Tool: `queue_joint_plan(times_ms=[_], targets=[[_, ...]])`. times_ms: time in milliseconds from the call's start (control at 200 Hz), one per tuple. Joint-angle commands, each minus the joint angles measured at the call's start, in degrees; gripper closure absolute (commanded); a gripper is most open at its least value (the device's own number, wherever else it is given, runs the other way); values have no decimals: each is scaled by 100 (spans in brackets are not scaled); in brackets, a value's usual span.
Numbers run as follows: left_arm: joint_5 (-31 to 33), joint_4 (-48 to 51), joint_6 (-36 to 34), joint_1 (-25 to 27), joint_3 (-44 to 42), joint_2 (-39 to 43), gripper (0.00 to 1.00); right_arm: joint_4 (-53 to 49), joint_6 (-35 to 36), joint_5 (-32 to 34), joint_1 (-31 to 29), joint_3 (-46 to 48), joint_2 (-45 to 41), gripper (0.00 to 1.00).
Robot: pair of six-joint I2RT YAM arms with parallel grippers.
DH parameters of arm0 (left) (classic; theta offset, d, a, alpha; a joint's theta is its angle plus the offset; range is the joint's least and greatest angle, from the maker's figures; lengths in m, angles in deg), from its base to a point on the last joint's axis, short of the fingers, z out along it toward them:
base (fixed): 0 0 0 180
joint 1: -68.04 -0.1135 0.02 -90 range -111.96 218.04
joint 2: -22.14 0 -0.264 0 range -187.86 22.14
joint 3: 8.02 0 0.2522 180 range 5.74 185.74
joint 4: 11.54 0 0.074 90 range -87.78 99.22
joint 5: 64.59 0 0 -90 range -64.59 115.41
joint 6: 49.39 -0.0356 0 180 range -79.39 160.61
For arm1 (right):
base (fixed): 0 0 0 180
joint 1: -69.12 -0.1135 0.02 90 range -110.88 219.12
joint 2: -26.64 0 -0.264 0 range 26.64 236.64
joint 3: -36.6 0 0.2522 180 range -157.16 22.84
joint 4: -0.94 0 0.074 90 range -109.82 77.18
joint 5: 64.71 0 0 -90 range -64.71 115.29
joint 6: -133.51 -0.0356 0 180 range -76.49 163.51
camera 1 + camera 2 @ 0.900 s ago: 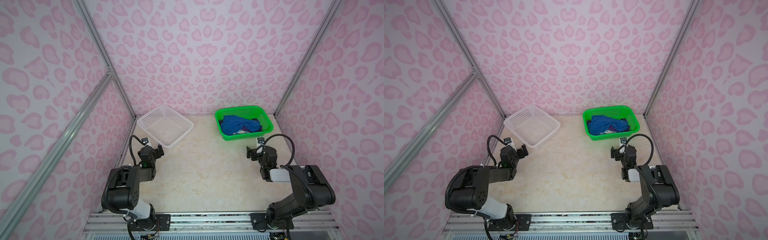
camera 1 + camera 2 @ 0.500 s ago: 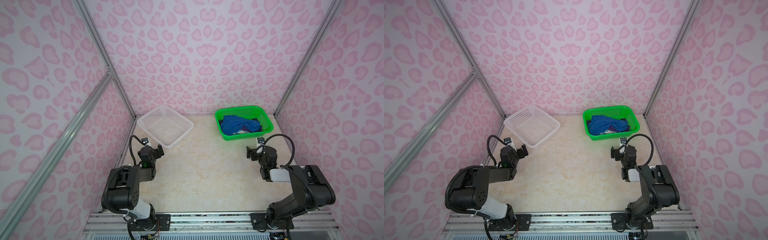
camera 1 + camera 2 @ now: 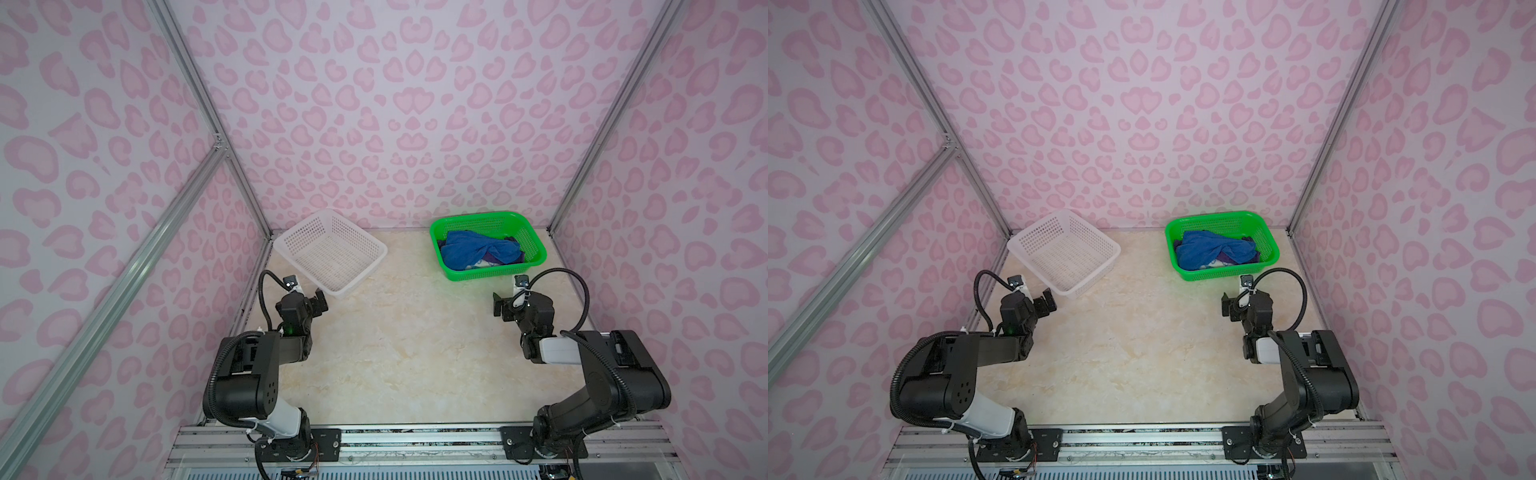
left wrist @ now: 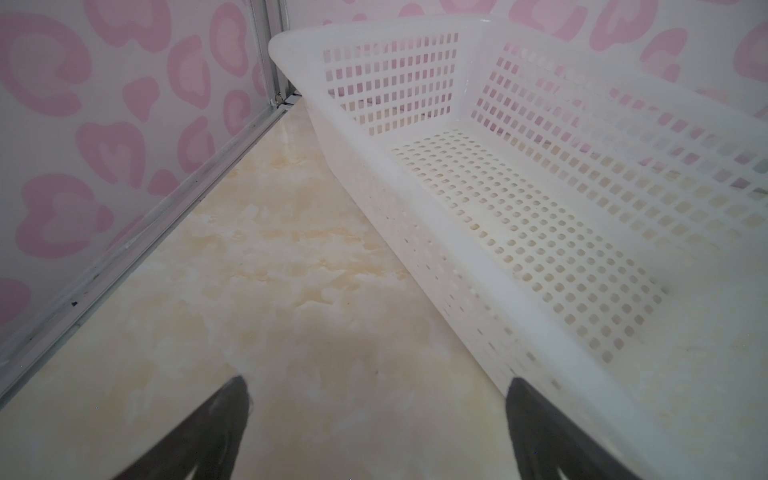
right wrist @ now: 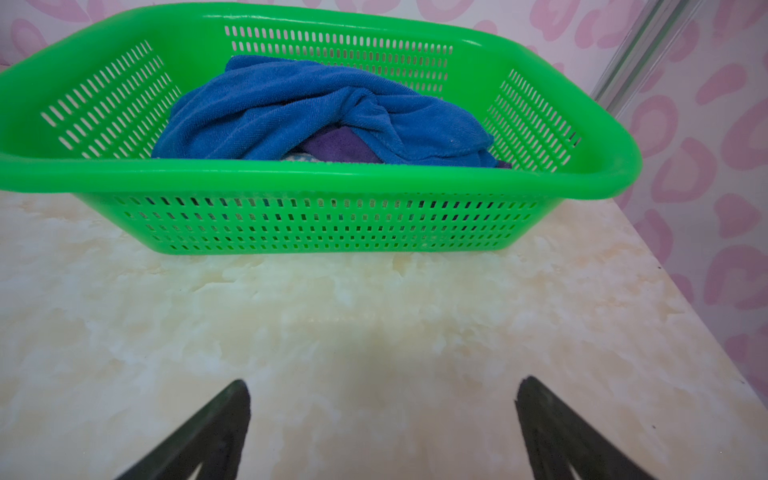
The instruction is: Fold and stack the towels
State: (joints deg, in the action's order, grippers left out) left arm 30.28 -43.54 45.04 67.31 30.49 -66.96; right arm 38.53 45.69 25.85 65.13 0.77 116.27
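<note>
My right gripper is going to close on the near-side middle of the blue towel (image 3: 475, 249) (image 5: 264, 132) in the green basket, beside the patch of the purple towel.
The towels lie crumpled in the green basket (image 3: 498, 272) (image 3: 1225, 274) (image 5: 291, 174) at the back right. The blue towel (image 3: 478, 249) (image 3: 1212, 249) (image 5: 299, 108) is on top. Under it show a patch of the purple towel (image 5: 336, 145) and a sliver of a pale patterned cloth (image 5: 301, 157). My right gripper (image 3: 507, 301) (image 3: 1235, 305) (image 5: 383, 380) hovers open and empty over the table just in front of that basket. My left gripper (image 3: 309, 301) (image 3: 1042, 305) (image 4: 377, 380) is open and empty beside the near corner of the white basket.
The white basket (image 3: 363, 272) (image 3: 1096, 275) (image 4: 440, 232) sits empty at the back left, turned at an angle. Pink-patterned walls with metal frame rails (image 4: 124, 249) close in the marble tabletop (image 3: 407, 353) on three sides.
</note>
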Motion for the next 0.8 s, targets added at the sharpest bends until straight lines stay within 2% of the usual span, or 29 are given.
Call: queue_joint_plan(times_ms=[0,795], targets=[[-5,-5,10,0,44,-8,2,101,-11,-29,-5,-25,36,0],[-112,-46,24,-37,25,7,3,93,29,77,-66,-14,29,0]])
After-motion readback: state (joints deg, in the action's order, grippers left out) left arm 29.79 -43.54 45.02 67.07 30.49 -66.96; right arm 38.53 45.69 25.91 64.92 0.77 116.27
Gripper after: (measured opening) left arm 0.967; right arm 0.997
